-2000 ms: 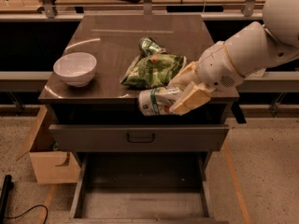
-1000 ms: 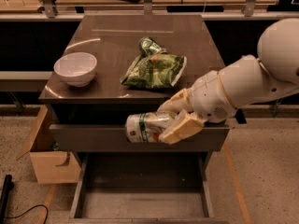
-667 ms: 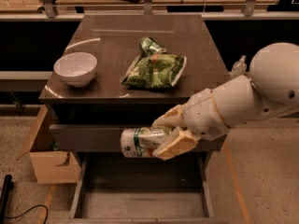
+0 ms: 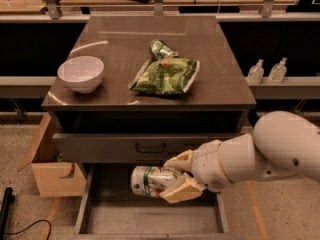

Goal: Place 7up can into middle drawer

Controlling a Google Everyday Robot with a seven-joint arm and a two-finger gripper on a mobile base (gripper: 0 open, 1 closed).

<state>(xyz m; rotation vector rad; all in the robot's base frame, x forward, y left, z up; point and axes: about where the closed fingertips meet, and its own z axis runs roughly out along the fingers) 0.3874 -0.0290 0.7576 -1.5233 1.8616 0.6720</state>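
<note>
I need to let go of the 7up can near the back of the open middle drawer (image 4: 149, 180), below the black handle.
The 7up can (image 4: 150, 181) is white-silver with green markings and lies on its side in my gripper (image 4: 177, 176). The gripper is shut on the can, with tan fingers (image 4: 181, 190) above and below it. It holds the can just over the open middle drawer (image 4: 85, 204), near the drawer's back, below the grey drawer front with a black handle (image 4: 150, 147). The drawer's grey floor shows below the can. My white arm reaches in from the right.
On the cabinet top (image 4: 220, 84) lie a white bowl (image 4: 80, 73), a green chip bag (image 4: 167, 75) and a dark green can (image 4: 161, 49). A cardboard box (image 4: 50, 169) stands left of the cabinet. Two clear bottles (image 4: 265, 71) stand on a shelf at right.
My gripper has carried the can down from the cabinet top's front edge, past the drawer front, to just above the open middle drawer, moving left and lower.
</note>
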